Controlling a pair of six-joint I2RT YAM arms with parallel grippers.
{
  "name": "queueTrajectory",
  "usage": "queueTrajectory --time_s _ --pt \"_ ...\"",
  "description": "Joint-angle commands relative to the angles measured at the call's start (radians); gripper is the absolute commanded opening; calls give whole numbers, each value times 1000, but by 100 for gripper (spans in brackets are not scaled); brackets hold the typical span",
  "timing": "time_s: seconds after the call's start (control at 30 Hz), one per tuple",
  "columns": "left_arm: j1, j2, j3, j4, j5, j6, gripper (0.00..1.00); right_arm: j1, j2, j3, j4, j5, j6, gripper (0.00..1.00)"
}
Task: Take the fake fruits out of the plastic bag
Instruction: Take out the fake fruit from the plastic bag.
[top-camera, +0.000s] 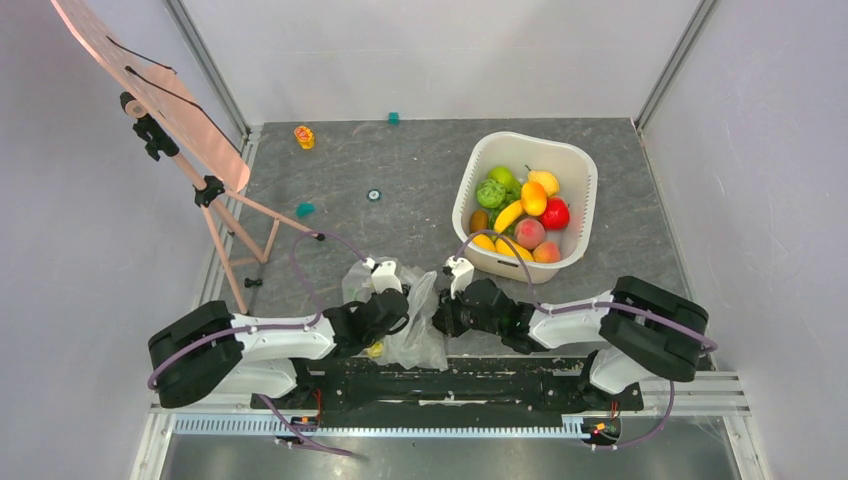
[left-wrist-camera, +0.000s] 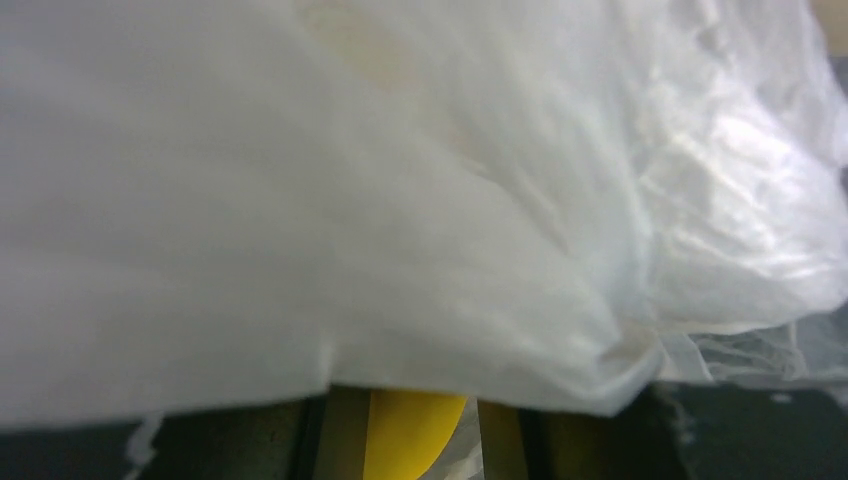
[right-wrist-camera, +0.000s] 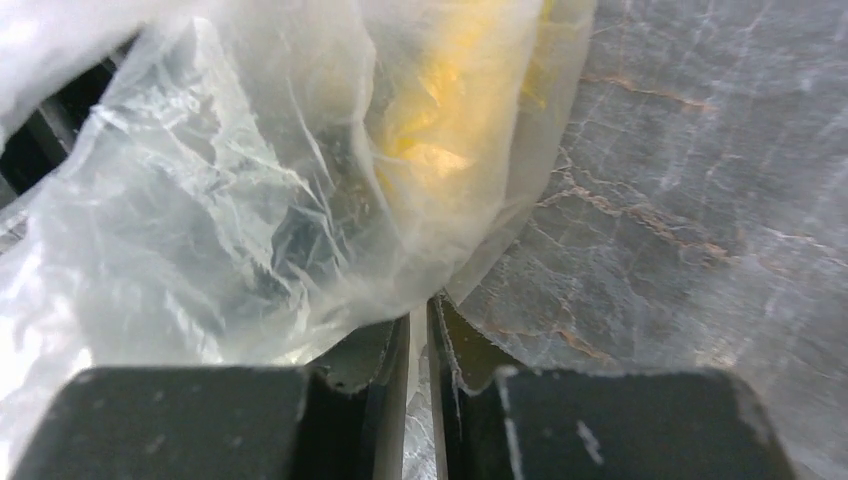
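My left gripper is under the bunched plastic bag, so my right gripper needs to open, free the bag and take the bag's side (top-camera: 434, 348) before the yellow fruit comes out.
The see-through plastic bag (top-camera: 415, 325) lies crumpled at the near table edge between my two grippers. My left gripper (top-camera: 385, 318) reaches in under the bag from the left. In the left wrist view the bag (left-wrist-camera: 400, 200) covers most of the frame, and below it the left gripper (left-wrist-camera: 415, 405) is shut on a yellow fake fruit (left-wrist-camera: 410, 440). A bit of that fruit shows in the top view (top-camera: 375, 349). My right gripper (top-camera: 440, 318) is shut on a thin fold of the bag (right-wrist-camera: 250, 200); its fingers (right-wrist-camera: 400, 350) nearly touch. A yellow fruit (right-wrist-camera: 430, 130) shows through the plastic.
A white basin (top-camera: 590, 190) at the back right holds several fake fruits. A pink board on a stand (top-camera: 150, 90) leans at the left. Small toy blocks lie at the back: a yellow one (top-camera: 304, 137), a teal one (top-camera: 394, 118), another teal one (top-camera: 305, 210).
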Motion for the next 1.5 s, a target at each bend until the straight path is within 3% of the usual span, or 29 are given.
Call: queueTrajectory --time_s 0.0,0.37,0.7,0.87,1.17,1.47 --pt "0 -78 28 -164 -6 91 6 2 -91 4 -102 112 -56 14" --pt "1 -326 217 -523 -10 276 9 1 -256 -11 -298 270 -123 18" --pt "0 -397 425 -795 81 383 10 1 -333 -22 -373 349 -138 20" --pt "2 -485 444 -778 116 385 10 1 -364 -23 -399 365 -139 20" --pt "1 -727 341 -571 96 355 5 1 -473 -34 -470 420 -140 29" --pt "2 -770 168 -539 -142 248 2 1 -712 -37 -521 385 -135 64"
